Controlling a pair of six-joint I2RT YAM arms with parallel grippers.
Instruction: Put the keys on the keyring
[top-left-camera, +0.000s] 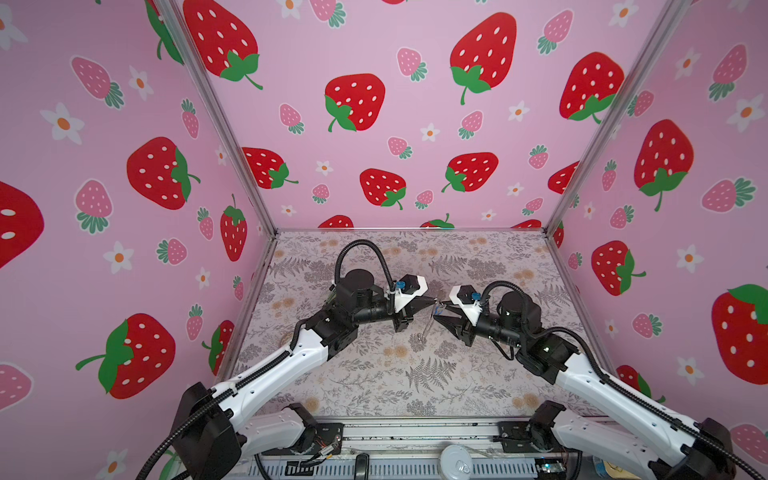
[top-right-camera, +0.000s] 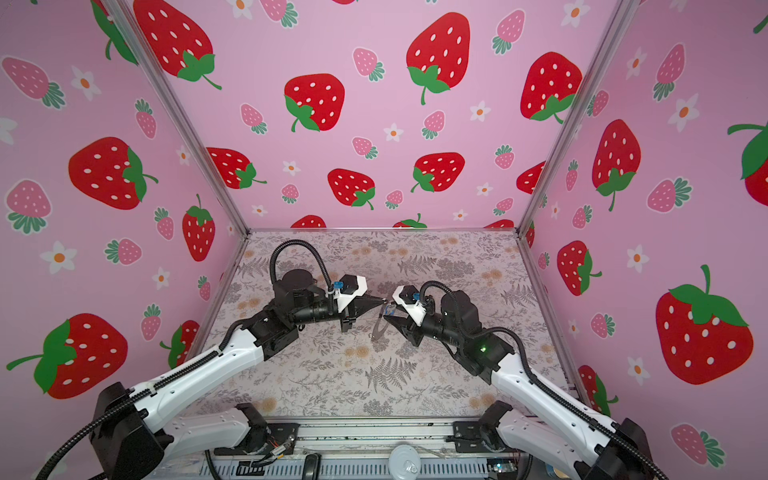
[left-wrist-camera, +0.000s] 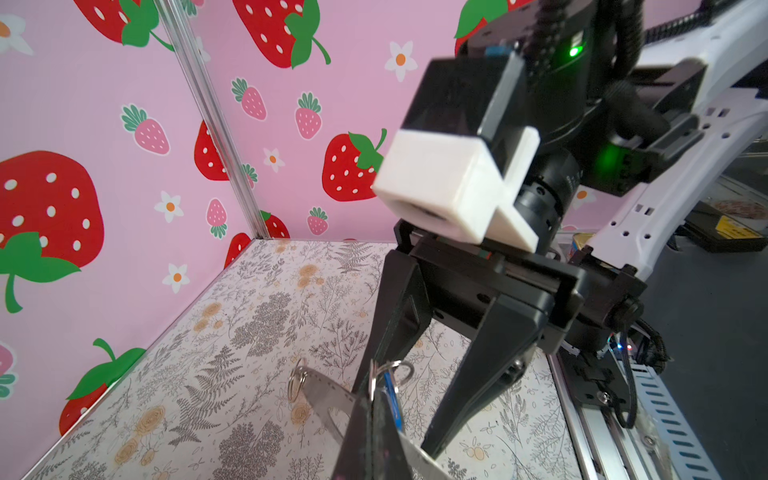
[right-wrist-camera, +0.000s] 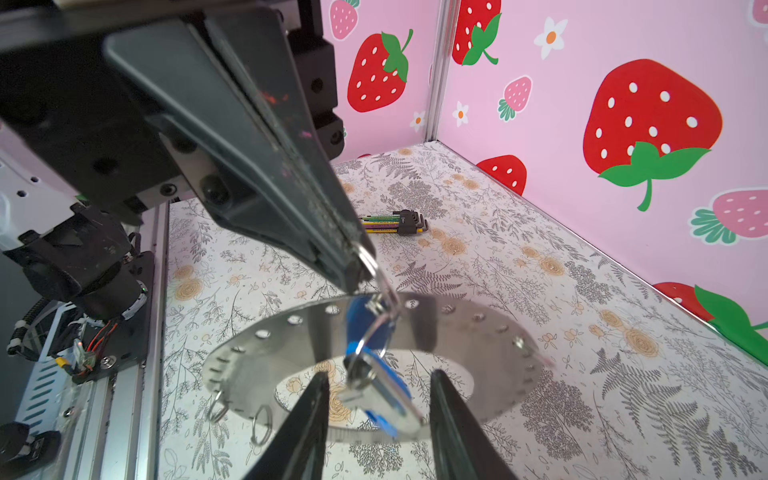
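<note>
The key dangles slanted, only its lower end at my right gripper's fingers, so it should back off and take the key's blue head (right-wrist-camera: 359, 318) near the loop.
My left gripper (top-left-camera: 432, 300) (right-wrist-camera: 362, 254) is shut on a small wire loop at the rim of the keyring (right-wrist-camera: 465, 332), a wide flat grey ring with holes along its edge. It holds the keyring up off the table, and in both top views the keyring (top-right-camera: 379, 328) hangs edge-on. The keys (right-wrist-camera: 376, 388), one silver key with a blue head, dangle from that loop in front of the ring's hole. My right gripper (right-wrist-camera: 379, 419) (top-left-camera: 440, 312) is open, its fingers on either side of the key with a gap on each side.
A bundle of coloured hex keys (right-wrist-camera: 395, 222) lies on the floral table near the far corner. Two more small wire loops (right-wrist-camera: 262, 424) hang from the keyring's rim. Pink strawberry walls close in three sides, and a metal rail (top-left-camera: 415, 432) runs along the front.
</note>
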